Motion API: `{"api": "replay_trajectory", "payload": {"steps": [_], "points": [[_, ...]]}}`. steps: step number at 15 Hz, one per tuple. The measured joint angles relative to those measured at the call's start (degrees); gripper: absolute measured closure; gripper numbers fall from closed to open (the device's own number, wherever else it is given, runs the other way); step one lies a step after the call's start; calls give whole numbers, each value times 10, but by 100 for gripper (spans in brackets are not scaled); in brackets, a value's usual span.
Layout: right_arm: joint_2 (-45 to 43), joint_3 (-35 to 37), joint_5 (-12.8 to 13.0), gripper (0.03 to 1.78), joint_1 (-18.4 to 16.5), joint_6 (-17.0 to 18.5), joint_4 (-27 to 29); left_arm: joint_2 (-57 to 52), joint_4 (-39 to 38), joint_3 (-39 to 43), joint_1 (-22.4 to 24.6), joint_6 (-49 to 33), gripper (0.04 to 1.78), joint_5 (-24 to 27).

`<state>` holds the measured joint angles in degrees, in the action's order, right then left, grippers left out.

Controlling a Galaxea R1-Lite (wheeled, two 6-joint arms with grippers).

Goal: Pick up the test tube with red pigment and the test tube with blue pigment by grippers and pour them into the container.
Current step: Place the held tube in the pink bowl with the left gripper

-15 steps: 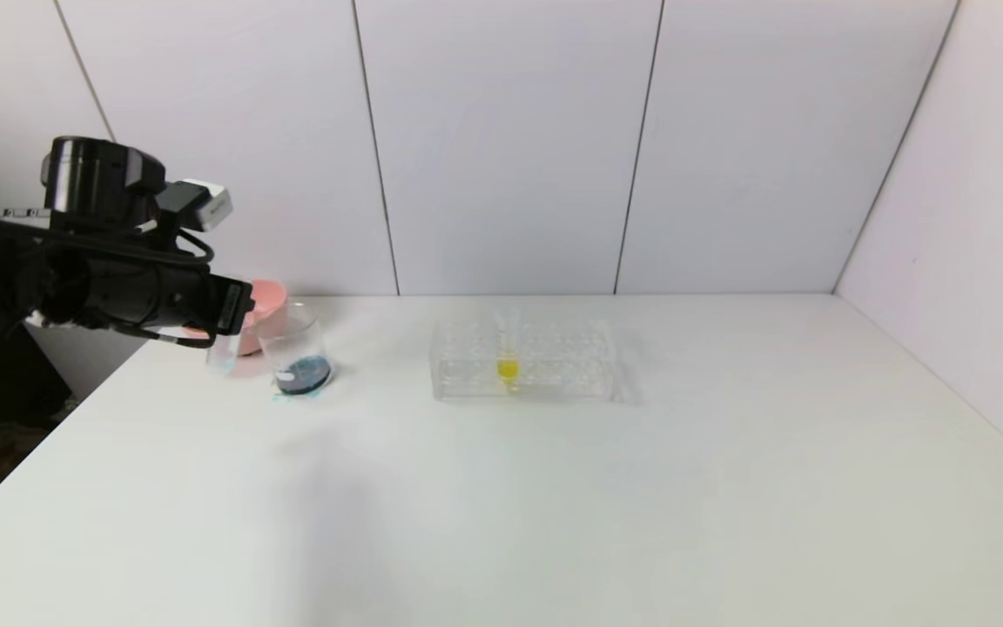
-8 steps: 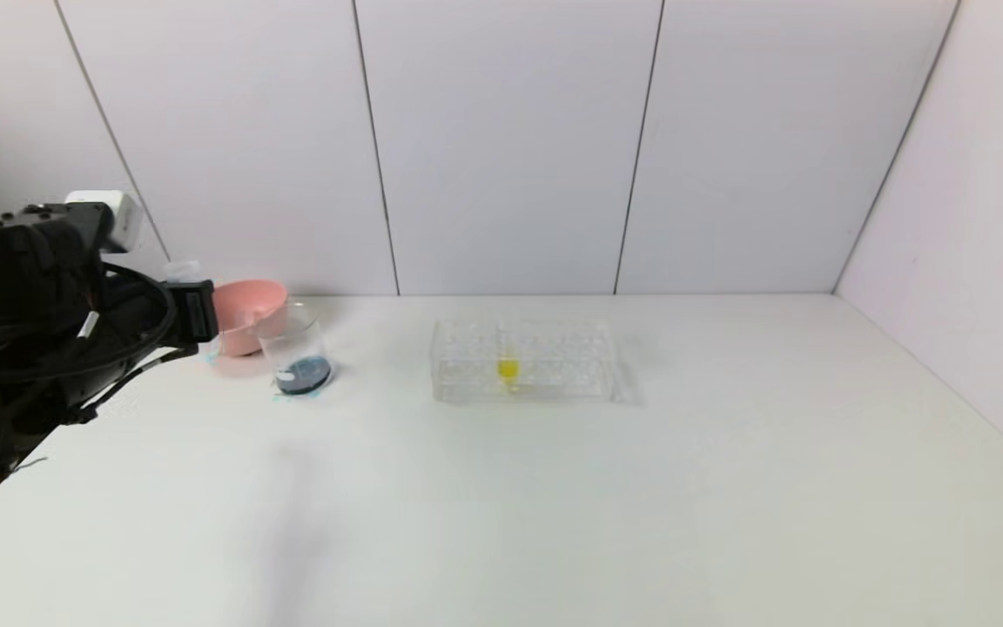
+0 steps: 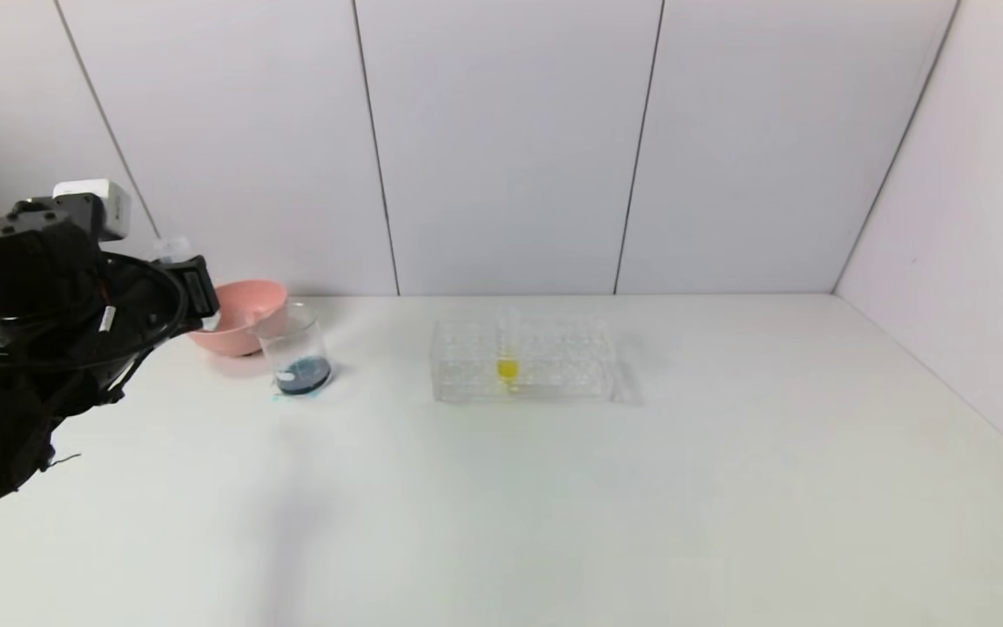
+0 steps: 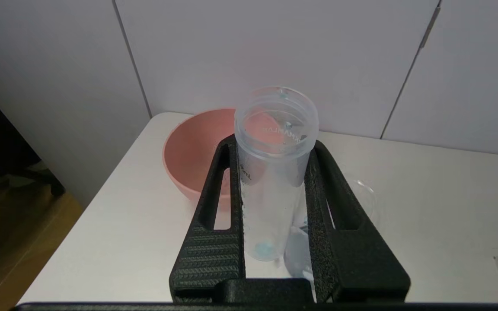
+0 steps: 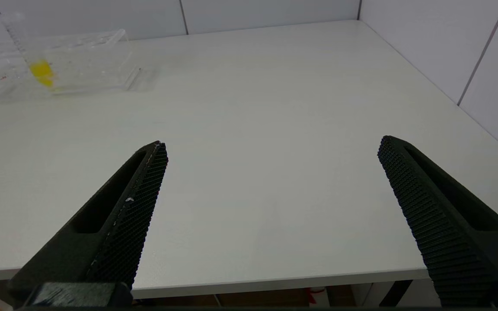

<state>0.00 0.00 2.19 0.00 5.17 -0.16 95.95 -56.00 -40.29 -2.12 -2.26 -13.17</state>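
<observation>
Next, my left gripper lets go of the test tube with blue pigment inside the pink bowl (image 3: 241, 317) (image 4: 215, 171) behind the beaker.
My left gripper (image 3: 194, 292) hovers at the table's left edge, beside the pink bowl, shut on the test tube with blue pigment (image 4: 270, 181). That clear tube stands mouth up between the black fingers (image 4: 214, 203) and is nearly drained, with only a blue spot at its bottom. The container (image 3: 294, 353), a small glass beaker, stands right of the bowl with dark blue liquid in it; its rim (image 4: 363, 194) shows past the gripper. The test tube with red pigment is out of view. My right gripper (image 5: 272, 144) stands open and empty above the table's front edge.
A pink bowl (image 3: 236, 318) sits at the back left, just behind the beaker. A clear tube rack (image 3: 523, 359) holding a tube with yellow liquid (image 3: 508, 367) stands mid-table. White wall panels close the back and right sides.
My left arm has drawn back to the left, away from the beaker. The tube it holds has swung from a tipped pose to mouth up and risen a little.
</observation>
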Motion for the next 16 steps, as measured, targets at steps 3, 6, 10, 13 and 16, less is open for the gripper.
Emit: {"api": "replay_trajectory", "payload": {"steps": [3, 6, 10, 13, 16], "points": [[0, 0, 0, 4, 0, 0, 0, 70, 3, -90, 20, 1, 139, -2], [0, 0, 0, 4, 0, 0, 0, 144, 12, -179, 36, 5, 139, -17], [0, 0, 0, 4, 0, 0, 0, 226, 44, -279, 51, 3, 139, -25], [0, 0, 0, 4, 0, 0, 0, 264, 57, -321, 56, 0, 139, -34], [0, 0, 0, 4, 0, 0, 0, 287, 59, -344, 56, -1, 139, -40]]}}
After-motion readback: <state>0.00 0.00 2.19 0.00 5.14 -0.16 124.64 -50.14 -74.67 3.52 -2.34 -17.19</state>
